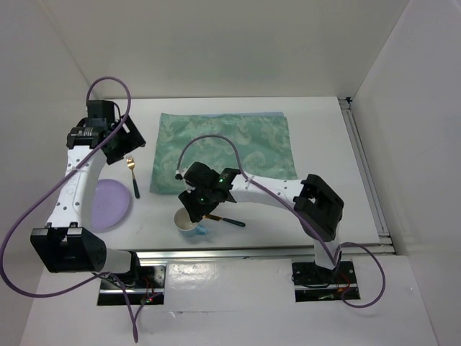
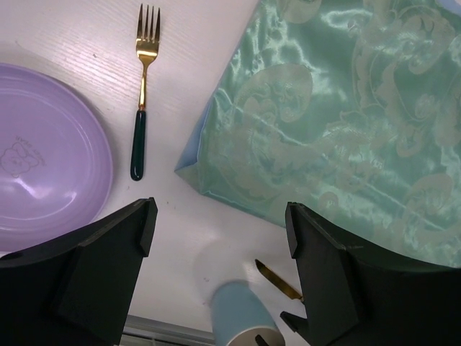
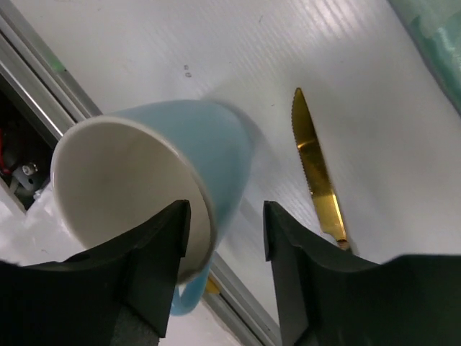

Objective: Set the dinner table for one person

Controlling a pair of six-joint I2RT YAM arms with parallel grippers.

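I should next move my left gripper to the purple plate and grab its near rim (image 1: pixel 95 228), on the side away from the fork.
The white dinner table (image 1: pixel 328 155) holds a teal patterned placemat (image 1: pixel 227 148), a purple plate (image 1: pixel 108 203), a gold fork with a dark handle (image 1: pixel 132 176), a gold knife (image 1: pixel 229 221) and a light blue mug (image 1: pixel 189 221) near the front rail. My right gripper (image 3: pixel 225 231) is open and straddles the mug's rim (image 3: pixel 130 194), one finger inside and one outside; the knife (image 3: pixel 313 169) lies just right of it. My left gripper (image 2: pixel 220 231) is open and empty, above bare table between the fork (image 2: pixel 142 86) and the placemat (image 2: pixel 346 122).
The silver rail (image 1: pixel 252 251) runs along the near edge right by the mug; another rail (image 1: pixel 364 169) runs down the right side. White walls close in the back and both sides. The plate (image 2: pixel 43 180) lies left of the fork.
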